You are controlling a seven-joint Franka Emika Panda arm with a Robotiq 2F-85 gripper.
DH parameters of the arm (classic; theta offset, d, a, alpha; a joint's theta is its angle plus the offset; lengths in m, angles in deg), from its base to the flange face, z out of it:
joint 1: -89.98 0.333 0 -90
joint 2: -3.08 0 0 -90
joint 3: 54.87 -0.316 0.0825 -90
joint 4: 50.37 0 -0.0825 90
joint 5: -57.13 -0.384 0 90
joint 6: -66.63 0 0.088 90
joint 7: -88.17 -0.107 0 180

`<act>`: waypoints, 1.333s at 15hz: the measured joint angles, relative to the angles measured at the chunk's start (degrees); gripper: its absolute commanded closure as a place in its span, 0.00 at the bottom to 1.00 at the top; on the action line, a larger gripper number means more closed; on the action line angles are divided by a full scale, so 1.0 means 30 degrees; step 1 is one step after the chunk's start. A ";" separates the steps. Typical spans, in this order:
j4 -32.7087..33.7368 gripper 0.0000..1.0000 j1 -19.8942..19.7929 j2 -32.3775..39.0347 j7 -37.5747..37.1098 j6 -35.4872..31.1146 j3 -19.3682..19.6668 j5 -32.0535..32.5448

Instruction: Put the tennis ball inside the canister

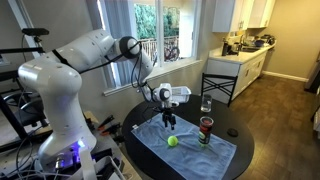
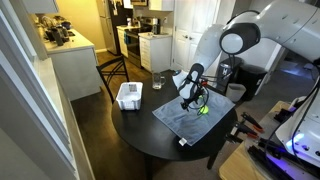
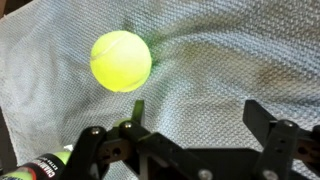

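The tennis ball on the grey-blue towel is next for my gripper, which should move to it and close around the ball's middle (image 1: pixel 172 141) (image 3: pixel 121 61).
The tennis ball (image 3: pixel 121 61) is a fuzzy yellow-green ball lying on a grey-blue towel (image 3: pixel 220 60). It also shows in both exterior views (image 1: pixel 172 142) (image 2: pixel 204 111). The canister (image 1: pixel 205 130) stands upright on the towel, clear with a red band and dark label, to the right of the ball; in an exterior view the arm hides it. Part of it shows at the wrist view's lower left corner (image 3: pixel 40 166). My gripper (image 3: pixel 195 115) is open and empty, hovering above the towel just short of the ball (image 1: pixel 170 123) (image 2: pixel 189 103).
The towel lies on a round black table (image 1: pixel 235 135) (image 2: pixel 140 130). A clear drinking glass (image 1: pixel 206 103) (image 2: pixel 158 82) and a white mesh basket (image 1: pixel 178 94) (image 2: pixel 129 95) stand at the table's far side. A small dark disc (image 1: pixel 232 132) lies near the canister. A dark chair (image 1: pixel 222 82) stands behind.
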 measured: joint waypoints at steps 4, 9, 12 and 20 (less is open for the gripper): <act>-0.2890 0.00 0.1453 -0.1289 -0.0003 -0.1651 0.0779 0.0395; -0.5157 0.00 0.2046 -0.1621 -0.0010 -0.2908 0.1701 0.0397; -0.6302 0.00 0.1938 -0.1595 -0.0010 -0.3904 0.2265 0.0396; -0.8474 0.00 0.1701 -0.1156 0.0215 -0.9771 0.3322 0.0188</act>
